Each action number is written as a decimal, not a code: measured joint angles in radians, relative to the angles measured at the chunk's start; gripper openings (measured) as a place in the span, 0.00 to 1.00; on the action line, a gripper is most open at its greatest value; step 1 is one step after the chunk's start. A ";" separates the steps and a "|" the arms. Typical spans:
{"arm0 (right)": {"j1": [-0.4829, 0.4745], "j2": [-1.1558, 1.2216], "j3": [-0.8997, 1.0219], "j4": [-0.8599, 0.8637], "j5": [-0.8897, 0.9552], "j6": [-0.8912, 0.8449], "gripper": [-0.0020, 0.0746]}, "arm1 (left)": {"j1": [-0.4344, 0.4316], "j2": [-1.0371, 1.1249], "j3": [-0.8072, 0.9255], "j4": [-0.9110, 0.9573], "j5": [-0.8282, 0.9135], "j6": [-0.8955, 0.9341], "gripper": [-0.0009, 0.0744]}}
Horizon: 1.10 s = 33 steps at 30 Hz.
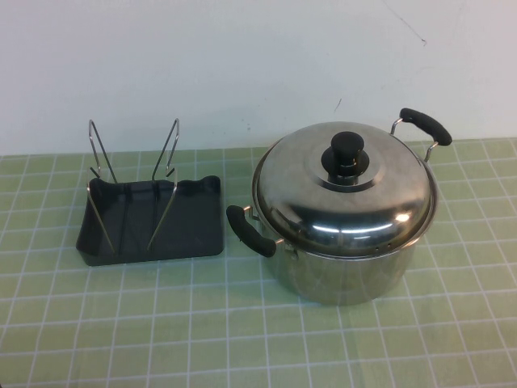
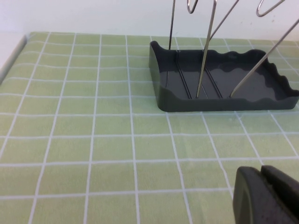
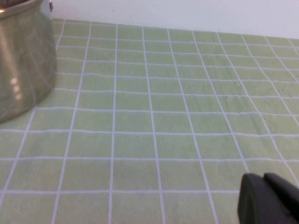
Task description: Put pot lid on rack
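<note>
I will close my left gripper on the pot lid's rim (image 1: 262, 212), on the rack side, once my right gripper lifts the pot lid by its knob.
The shiny steel pot lid (image 1: 323, 194) with a black round knob (image 1: 347, 153) sits on the deep steel pot (image 1: 347, 263) at the right of the high view. The dark plastic rack (image 1: 133, 234) with two upright wire loops (image 1: 166, 158) stands to the pot's left; it also shows in the left wrist view (image 2: 219, 84). My left gripper (image 2: 262, 173) is shut and empty, low over the mat in front of the rack. My right gripper (image 3: 264, 179) is shut and empty over bare mat, with the pot's wall (image 3: 21, 70) off to one side. Neither gripper shows in the high view.
A green checked mat (image 1: 258, 339) covers the table up to a white back wall (image 1: 242, 56). The pot's two black handles (image 1: 250, 230) stick out at its front left and back right. The mat's edge shows in the left wrist view (image 2: 11, 56).
</note>
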 joint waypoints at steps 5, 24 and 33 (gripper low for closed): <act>0.000 0.000 0.011 0.000 -0.121 0.000 0.02 | 0.000 0.000 0.002 0.038 -0.122 0.000 0.01; 0.000 0.000 0.011 0.008 -1.044 -0.023 0.02 | 0.000 -0.002 0.002 0.213 -0.880 -0.052 0.01; -0.002 0.000 -0.156 -0.023 -0.702 -0.068 0.02 | 0.000 -0.002 -0.169 0.219 -0.570 -0.083 0.01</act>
